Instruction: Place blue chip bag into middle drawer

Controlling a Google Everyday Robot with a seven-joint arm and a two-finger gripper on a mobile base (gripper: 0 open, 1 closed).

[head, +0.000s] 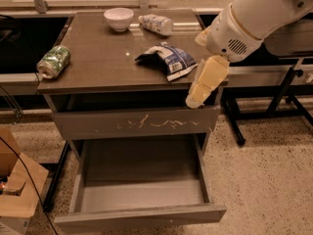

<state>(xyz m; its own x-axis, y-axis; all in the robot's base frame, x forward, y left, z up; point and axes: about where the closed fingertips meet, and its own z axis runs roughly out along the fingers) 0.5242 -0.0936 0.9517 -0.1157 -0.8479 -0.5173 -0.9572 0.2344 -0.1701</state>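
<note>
Next, the gripper moves to the crumpled middle [172,58] of the blue chip bag and closes there, so that the bag's dark end is left sticking out.
The blue chip bag [168,58] lies crumpled on the brown table top [98,67], right of centre. The middle drawer [142,214] is pulled out wide below, and nothing shows inside it. My gripper [195,98] hangs from the white arm at the table's front right corner, pointing down and left. It is to the right of the bag and a little nearer the camera, over the right end of the scratched drawer front. It holds nothing that I can see.
A white bowl [119,17] and a pale bottle [155,23] lie at the back of the table. A green soda can [53,61] lies at its left edge. The scratched upper drawer front [137,124] is shut. A cardboard box [14,190] stands at the lower left, and black stand legs [274,102] at the right.
</note>
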